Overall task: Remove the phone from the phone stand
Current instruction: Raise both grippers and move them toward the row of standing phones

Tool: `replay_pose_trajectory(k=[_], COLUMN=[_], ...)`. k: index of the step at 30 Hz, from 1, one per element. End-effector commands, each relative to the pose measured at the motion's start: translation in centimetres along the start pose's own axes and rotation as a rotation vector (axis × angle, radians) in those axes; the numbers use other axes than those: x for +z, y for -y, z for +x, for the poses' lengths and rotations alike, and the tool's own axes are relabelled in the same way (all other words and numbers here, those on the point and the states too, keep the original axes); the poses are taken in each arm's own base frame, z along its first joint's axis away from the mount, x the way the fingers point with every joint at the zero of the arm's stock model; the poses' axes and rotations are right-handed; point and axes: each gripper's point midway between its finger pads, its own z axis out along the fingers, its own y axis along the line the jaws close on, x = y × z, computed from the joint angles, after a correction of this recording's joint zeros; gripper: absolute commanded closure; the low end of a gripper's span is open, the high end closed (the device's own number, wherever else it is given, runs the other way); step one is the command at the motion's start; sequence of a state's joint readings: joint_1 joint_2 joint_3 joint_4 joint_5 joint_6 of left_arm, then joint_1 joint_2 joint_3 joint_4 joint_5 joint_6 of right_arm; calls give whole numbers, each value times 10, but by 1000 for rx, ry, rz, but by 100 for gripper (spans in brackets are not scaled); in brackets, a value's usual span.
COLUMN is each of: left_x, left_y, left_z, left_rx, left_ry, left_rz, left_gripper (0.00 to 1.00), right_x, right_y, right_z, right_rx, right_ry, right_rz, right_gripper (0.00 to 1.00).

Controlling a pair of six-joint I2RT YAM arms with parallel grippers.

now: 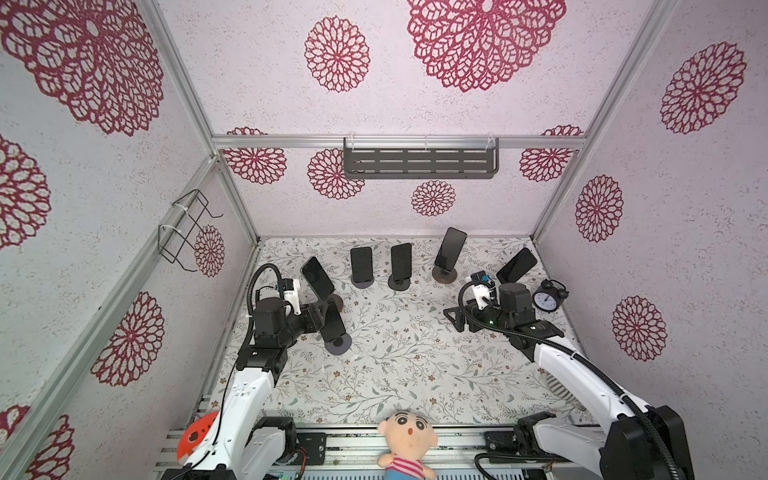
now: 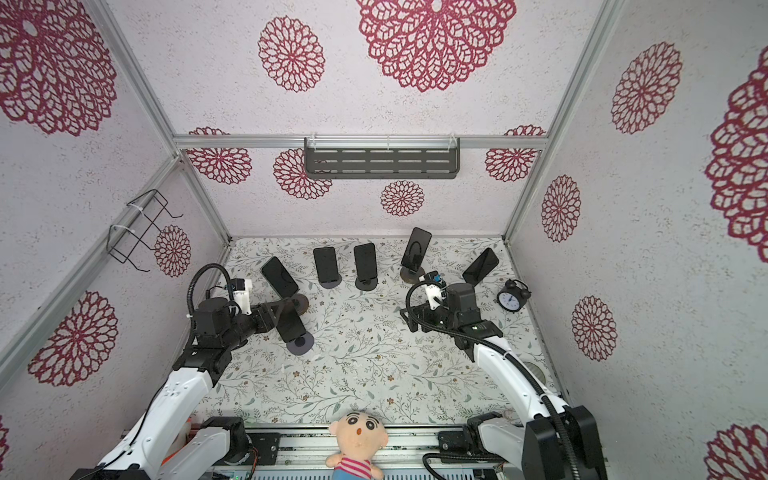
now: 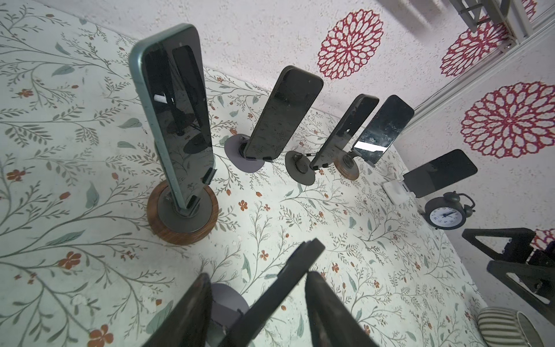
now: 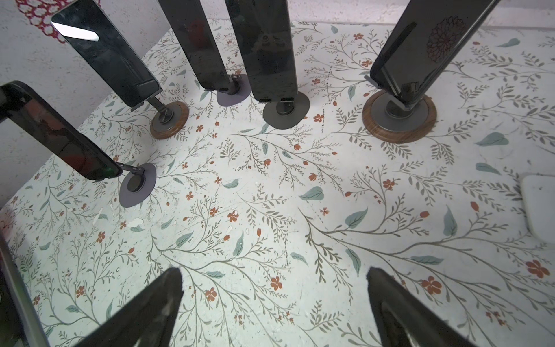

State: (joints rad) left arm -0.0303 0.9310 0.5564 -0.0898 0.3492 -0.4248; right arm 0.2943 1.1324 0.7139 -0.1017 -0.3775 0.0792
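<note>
The lower end of the dark phone (image 1: 334, 332) (image 4: 97, 162) will be gripped by my right gripper, which will take the phone over from my left gripper as that one reaches its upper part.
Near the left front of the floral table, a dark phone (image 1: 334, 326) (image 2: 291, 324) leans on a stand with a flat grey round base (image 1: 337, 344) (image 2: 300, 345). My left gripper (image 1: 328, 312) reaches it from the left, one finger on each side. In the left wrist view the phone (image 3: 273, 295) shows edge-on between the fingers, over the grey base (image 3: 227, 303). One finger lies against the phone and a gap remains on the other side, so the left gripper (image 3: 261, 276) is half open and still closing. My right gripper (image 1: 453, 320) (image 4: 273, 273) hovers wide open over bare table, holding nothing.
Several other phones stand on stands along the back, among them one on a wooden base (image 1: 318, 277) right behind my left gripper and one at the far right (image 1: 516, 264). A black alarm clock (image 1: 545, 300) sits at the right. A doll (image 1: 409, 436) is at the front edge.
</note>
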Motion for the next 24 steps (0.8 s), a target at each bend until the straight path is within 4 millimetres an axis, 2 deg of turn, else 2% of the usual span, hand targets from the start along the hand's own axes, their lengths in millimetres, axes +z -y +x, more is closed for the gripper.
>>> replay_pose_trajectory(k=[1,8,15,24], left_x=[1,3,3,3], left_y=[1,3,7,32], left_z=[-3,-2,-6,-24], left_rx=[3,1,7,39], left_ry=[21,16,17,-4], left_rz=[10,22,32,76], left_gripper=[54,72,80,88], right_x=[-4,2,8,13], right_y=[-4,-4,-6,-14], right_z=[-4,-3,1,-2], right_rx=[-27,-10,4,3], right_ry=[26,28,25,28], right_rz=[-8,-24,-44,-77], right_gripper=[1,1,1,1])
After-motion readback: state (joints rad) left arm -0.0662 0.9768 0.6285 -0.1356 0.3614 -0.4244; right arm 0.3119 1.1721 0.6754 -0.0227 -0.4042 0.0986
